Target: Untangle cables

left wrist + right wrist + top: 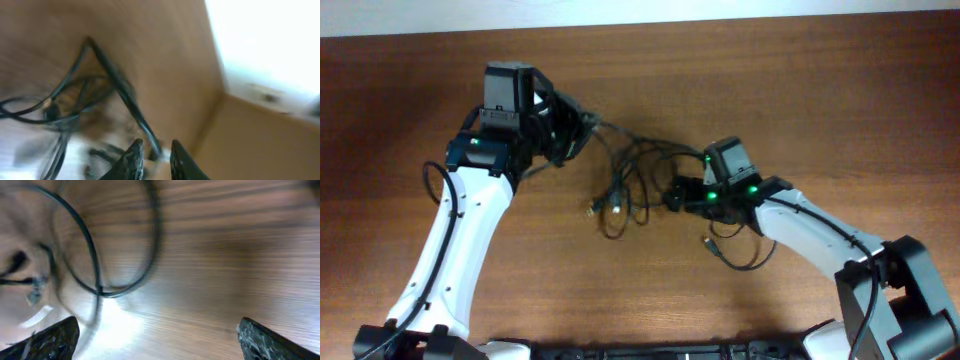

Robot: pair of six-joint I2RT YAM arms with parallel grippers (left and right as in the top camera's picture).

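Observation:
Next, my right gripper closes on the black cable from my left gripper, at the cable's stretch entering the tangle (pixel 656 141).
The cables (pixel 630 180) are thin black cords lying in a loose tangle on the wooden table (pixel 800 90) between the two arms. One strand runs up-left from the tangle to my left gripper (pixel 582 125). In the left wrist view that cable (pixel 125 95) passes into the narrow gap of the left gripper (pixel 155 145), whose jaws stand slightly apart around it. My right gripper (pixel 672 193) sits at the tangle's right edge. It is wide open (pixel 157 325), with bare wood between its fingers (pixel 55 335) and a cable loop (pixel 87 240) just ahead of it.
A further black cable loop (pixel 740 255) with a small plug (pixel 708 241) lies under the right forearm. Two plug ends (pixel 595 208) rest at the tangle's lower left. The table's far edge (pixel 640 25) meets a white wall.

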